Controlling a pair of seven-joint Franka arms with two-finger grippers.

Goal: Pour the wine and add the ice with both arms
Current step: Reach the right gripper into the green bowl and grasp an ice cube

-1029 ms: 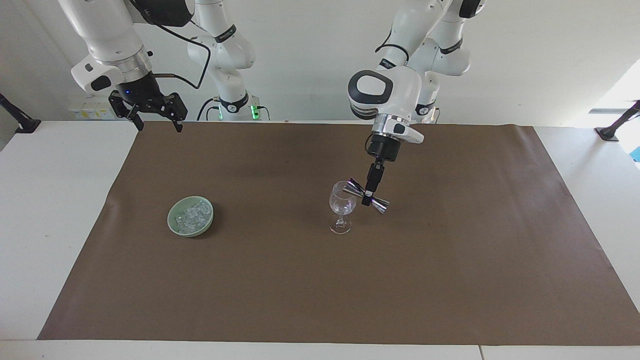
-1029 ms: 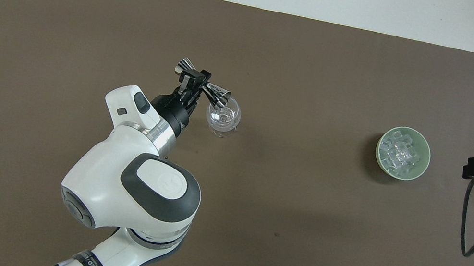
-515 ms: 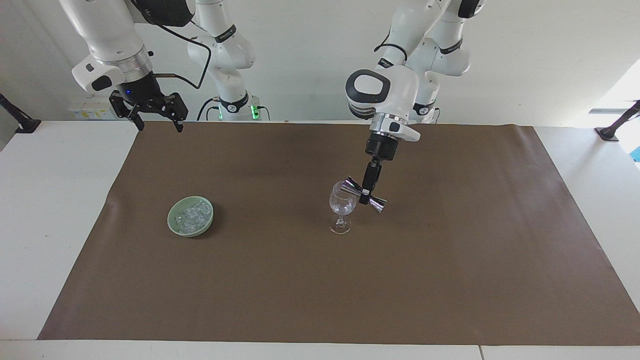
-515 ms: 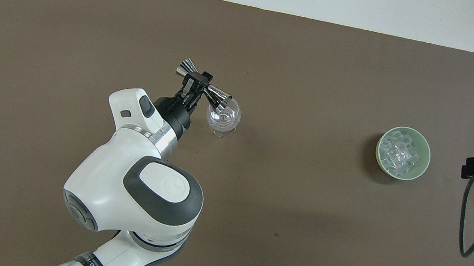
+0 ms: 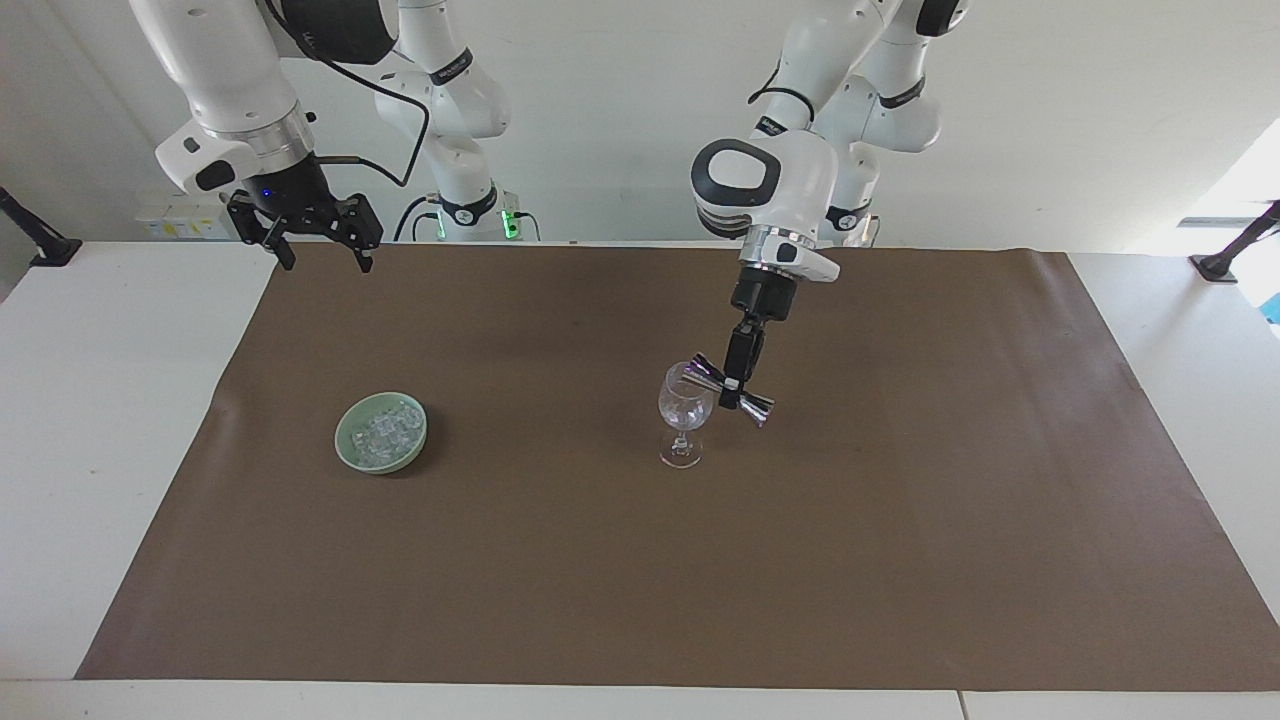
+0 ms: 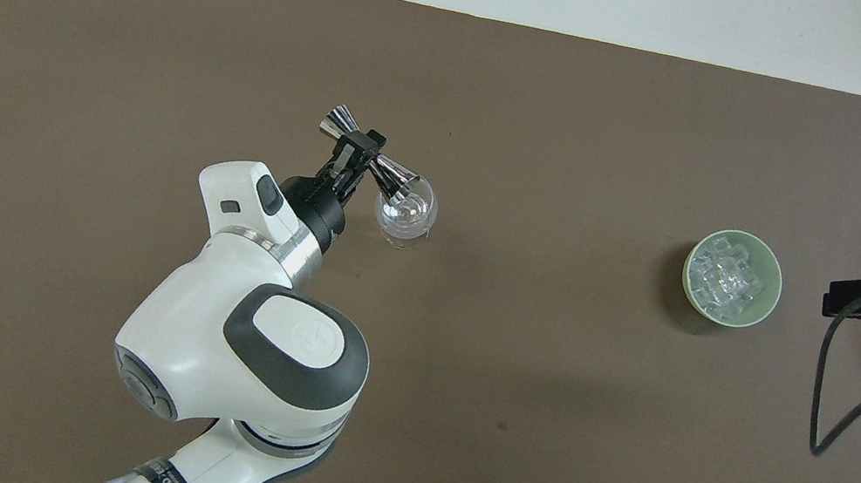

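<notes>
My right gripper needs to reach into the middle of the pale green bowl (image 6: 721, 280) next and close on the clear ice cubes there.
A clear wine glass (image 5: 684, 415) (image 6: 404, 215) stands upright mid-mat. My left gripper (image 5: 736, 388) (image 6: 359, 148) is shut on the waist of a steel double-cone jigger (image 5: 758, 407) (image 6: 341, 120). The jigger is tilted, with its lower mouth at the glass's rim. I cannot tell whether any wine is in the glass. The ice (image 5: 385, 430) (image 6: 727, 276) lies as clear cubes in a pale green bowl (image 5: 345, 445) (image 6: 772, 288) toward the right arm's end. My right gripper (image 5: 318, 245) hangs open and empty over the mat's right edge in the overhead view, well above the bowl.
A brown mat (image 5: 900, 560) covers most of the white table (image 5: 100, 400). A black cable (image 6: 842, 420) loops down from the right arm's wrist beside the bowl.
The right gripper has drifted a little inward over the mat's edge. The left wrist shifted slightly early on, then held, with the jigger still tilted at the glass's rim.
</notes>
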